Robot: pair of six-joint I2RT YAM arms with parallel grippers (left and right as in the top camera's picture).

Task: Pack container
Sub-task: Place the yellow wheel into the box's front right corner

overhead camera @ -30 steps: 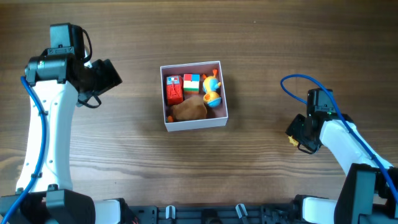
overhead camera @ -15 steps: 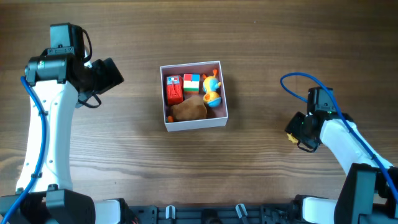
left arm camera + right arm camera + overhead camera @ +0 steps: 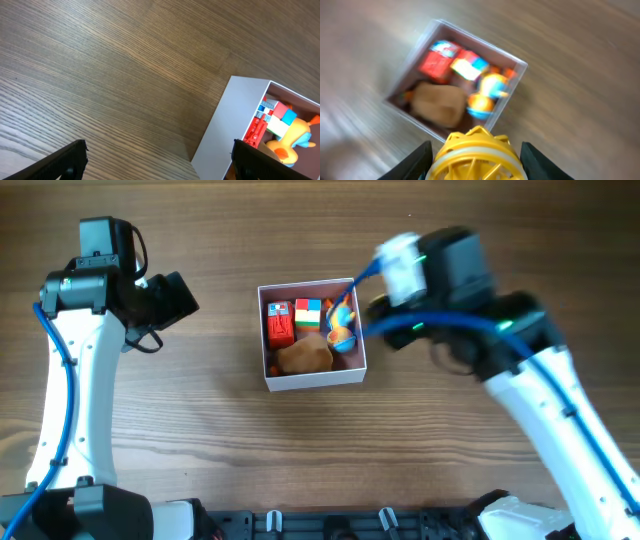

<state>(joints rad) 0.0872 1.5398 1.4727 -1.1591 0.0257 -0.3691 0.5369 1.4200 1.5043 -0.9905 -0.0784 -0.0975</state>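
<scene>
My right gripper will put the yellow lattice toy down in the container's near corner [image 3: 344, 364] [image 3: 465, 121] next to the brown lump.
The container [image 3: 314, 377] is a square white-walled box with a dusky pink inside at mid-table. It holds a red toy truck [image 3: 280, 323], a red, green and white block [image 3: 308, 313], a yellow, orange and blue toy [image 3: 342, 322] and a brown lump [image 3: 304, 356]. My right arm [image 3: 450, 285] is blurred, high beside the container's right side. My right gripper [image 3: 476, 161] is shut on a yellow lattice toy [image 3: 477, 152] above the container's [image 3: 519, 64] near corner. My left gripper [image 3: 162, 167] is open and empty, left of the container [image 3: 230, 125].
Wooden table [image 3: 200, 430] all round the container. The left arm [image 3: 75, 360] stands along the left side. A blue cable [image 3: 345, 290] from the right arm hangs over the container's right part.
My right arm has swung fast from the table's right front up and left to the container, carrying the yellow toy. The left arm has not moved.
</scene>
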